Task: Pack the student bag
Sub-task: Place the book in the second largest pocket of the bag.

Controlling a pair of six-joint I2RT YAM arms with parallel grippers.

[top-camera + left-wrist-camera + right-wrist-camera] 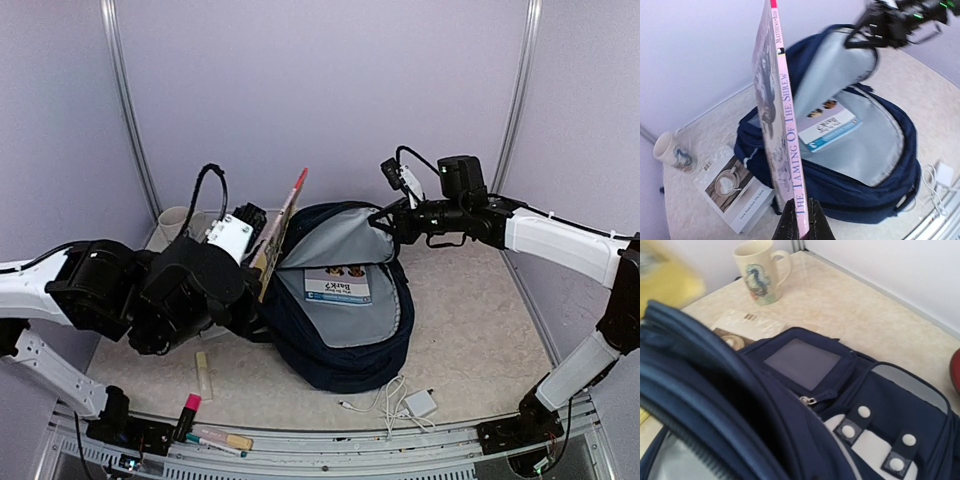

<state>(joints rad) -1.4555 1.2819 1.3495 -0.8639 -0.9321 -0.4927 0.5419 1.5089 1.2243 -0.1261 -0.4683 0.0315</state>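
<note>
The robot's left gripper should set the thin pink-spined book down on the bag's grey lining [338, 312] [844, 148] by the book with a blue band.
The student bag [345, 345], a large navy backpack, lies open in the middle of the table with its grey lining showing. A book with a blue band [337, 285] lies inside. My left gripper [801, 220] is shut on the bottom of a thin pink-spined book [782, 115], "The Taming of the Shrew". It holds the book upright at the bag's left edge [283, 225]. My right gripper [387, 222] is shut on the raised flap [340, 238] and holds it up. Navy fabric [880, 405] fills the lower part of the right wrist view and hides the fingers.
A mug [175, 222] stands at the back left. A coffee-picture book [732, 192] lies beside the bag's left side. A white charger with cable [418, 403] lies in front of the bag. Markers [188, 410] and a pale stick [204, 375] lie front left.
</note>
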